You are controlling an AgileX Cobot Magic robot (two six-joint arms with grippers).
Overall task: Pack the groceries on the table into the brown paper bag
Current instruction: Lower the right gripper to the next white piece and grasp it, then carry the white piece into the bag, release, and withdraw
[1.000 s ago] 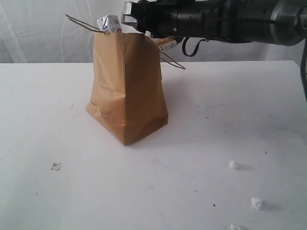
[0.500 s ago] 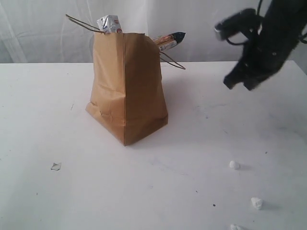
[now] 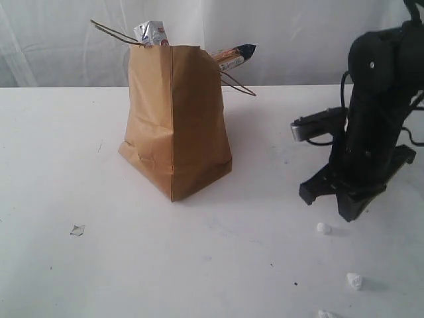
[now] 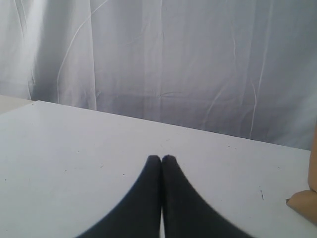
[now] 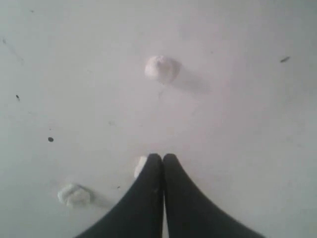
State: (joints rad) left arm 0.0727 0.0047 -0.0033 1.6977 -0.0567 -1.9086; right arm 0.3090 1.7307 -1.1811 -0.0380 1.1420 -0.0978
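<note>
My right gripper will open its shut fingers, as the nearest white lump lies on the table below them, and close around that lump (image 3: 354,281) before it goes to the bag.
The brown paper bag (image 3: 175,126) stands upright on the white table (image 3: 99,265). A white-blue carton (image 3: 151,33) and the end of the long spaghetti pack (image 3: 233,55) stick out of its top. My right gripper (image 3: 346,211) hangs low over the table at the right, just behind a small white lump (image 3: 323,228). In the right wrist view it (image 5: 162,157) is shut and empty, with one lump (image 5: 140,166) beside its tip and two more lumps (image 5: 161,68) (image 5: 74,194) nearby. My left gripper (image 4: 161,158) is shut and empty over bare table, with a corner of the bag (image 4: 304,203) at the frame's edge.
Two more white lumps (image 3: 355,281) (image 3: 324,314) lie near the front right edge. A small crumpled scrap (image 3: 77,230) lies front left. A white curtain (image 4: 173,64) hangs behind the table.
My right arm has swung away from above the bag, to the right and down to the table by the white lumps. Its jaws have closed. The bag has not moved.
</note>
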